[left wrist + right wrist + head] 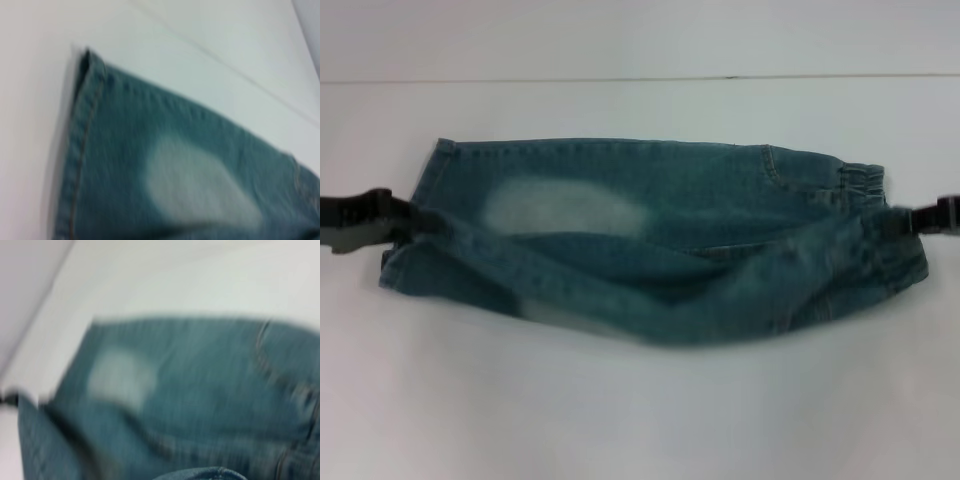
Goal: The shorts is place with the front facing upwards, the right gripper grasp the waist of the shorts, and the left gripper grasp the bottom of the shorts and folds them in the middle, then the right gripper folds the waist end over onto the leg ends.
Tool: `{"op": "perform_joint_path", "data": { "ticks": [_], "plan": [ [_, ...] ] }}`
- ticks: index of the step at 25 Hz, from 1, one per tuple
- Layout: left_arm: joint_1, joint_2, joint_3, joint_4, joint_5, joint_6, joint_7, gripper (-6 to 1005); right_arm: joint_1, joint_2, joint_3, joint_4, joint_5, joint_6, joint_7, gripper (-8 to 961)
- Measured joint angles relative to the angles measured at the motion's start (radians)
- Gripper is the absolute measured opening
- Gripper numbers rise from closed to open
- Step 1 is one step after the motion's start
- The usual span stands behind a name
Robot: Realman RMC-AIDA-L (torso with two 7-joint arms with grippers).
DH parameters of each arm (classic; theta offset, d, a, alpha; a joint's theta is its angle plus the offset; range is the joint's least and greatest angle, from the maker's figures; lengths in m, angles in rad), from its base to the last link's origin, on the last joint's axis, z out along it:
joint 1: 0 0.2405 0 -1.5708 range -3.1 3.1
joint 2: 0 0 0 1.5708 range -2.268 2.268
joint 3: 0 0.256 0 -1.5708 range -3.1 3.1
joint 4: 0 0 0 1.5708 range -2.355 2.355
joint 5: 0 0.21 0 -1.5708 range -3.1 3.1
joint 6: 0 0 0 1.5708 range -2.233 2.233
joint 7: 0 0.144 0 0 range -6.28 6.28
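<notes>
I will let go of the bottom of the shorts with my left gripper on the far corner of the flat leg hem (447, 144) (97, 69).
The blue-green denim shorts (650, 240) lie across the white table, with the leg hems (432, 170) to the left and the ruffled waist (865, 185) to the right. The near half is lifted off the table and hangs in a sagging band between both grippers. My left gripper (400, 215) is shut on the bottom of the shorts at the left end. At the right end, my right gripper (910, 220) is shut on the waist. The left wrist view shows the far leg hem (82, 135) lying flat beside a pale patch (195, 185). In the right wrist view the shorts (200, 380) fill most of the picture.
The white table (640, 410) stretches in front of the shorts. A thin seam (640, 78) runs across it behind the shorts.
</notes>
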Motion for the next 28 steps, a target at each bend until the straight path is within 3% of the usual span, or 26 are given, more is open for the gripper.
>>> {"op": "perform_joint_path", "data": {
  "ticks": [5, 14, 21, 28],
  "plan": [
    [-0.017, 0.001, 0.008, -0.035, -0.02, -0.141, 0.008, 93, -0.033, 0.001, 0.018, 0.077, 0.129, 0.15, -0.006, 68],
    [-0.048, -0.006, 0.013, -0.086, -0.057, -0.316, 0.057, 92, -0.023, 0.057, 0.01, 0.1, 0.202, 0.385, -0.056, 79],
    [-0.067, -0.018, 0.097, -0.113, -0.059, -0.453, 0.066, 92, 0.017, 0.102, 0.008, 0.117, 0.203, 0.535, -0.093, 87],
    [-0.083, -0.038, 0.112, -0.114, -0.061, -0.52, 0.103, 92, 0.055, 0.125, 0.007, 0.131, 0.211, 0.638, -0.125, 95]
  ]
}}
